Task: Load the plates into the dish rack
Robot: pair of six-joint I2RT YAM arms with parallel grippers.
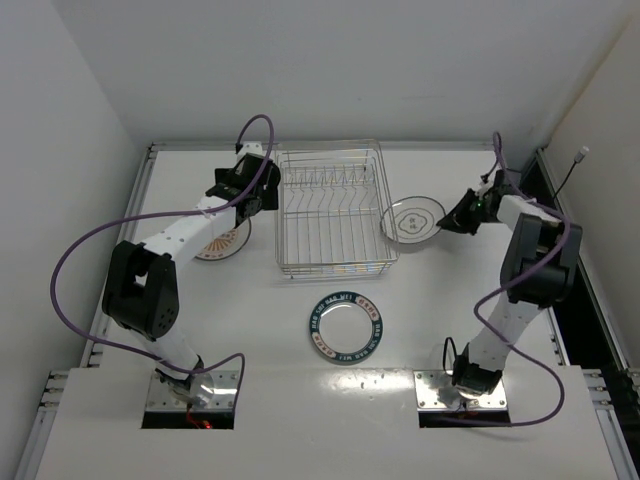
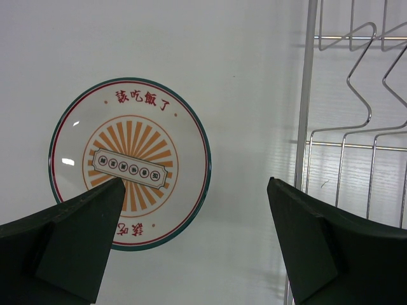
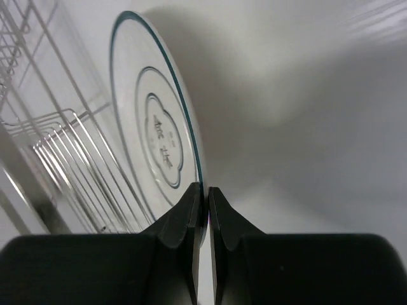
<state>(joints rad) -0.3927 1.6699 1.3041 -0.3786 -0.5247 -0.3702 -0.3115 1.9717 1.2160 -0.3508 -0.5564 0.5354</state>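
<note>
My right gripper should release the teal-rimmed white plate in the rack's back slot (image 1: 361,180) farthest from the orange sunburst plate.
My right gripper (image 1: 462,215) is shut on the right rim of the teal-rimmed white plate (image 1: 410,220), which sits just right of the dish rack (image 1: 334,267). In the right wrist view the fingers (image 3: 191,210) pinch the plate's thin edge (image 3: 152,127), with rack wires (image 3: 70,159) beyond it. My left gripper (image 1: 255,195) hangs open by the rack's left side, holding nothing. Below it lies the orange sunburst plate (image 2: 130,162), flat on the table left of the rack's side wire (image 2: 304,127). The blue-rimmed plate (image 1: 346,327) lies flat in front of the rack.
The rack holds no plates between its upright dividers. White walls close in the table at left, back and right. Purple cables (image 1: 75,250) loop off both arms.
</note>
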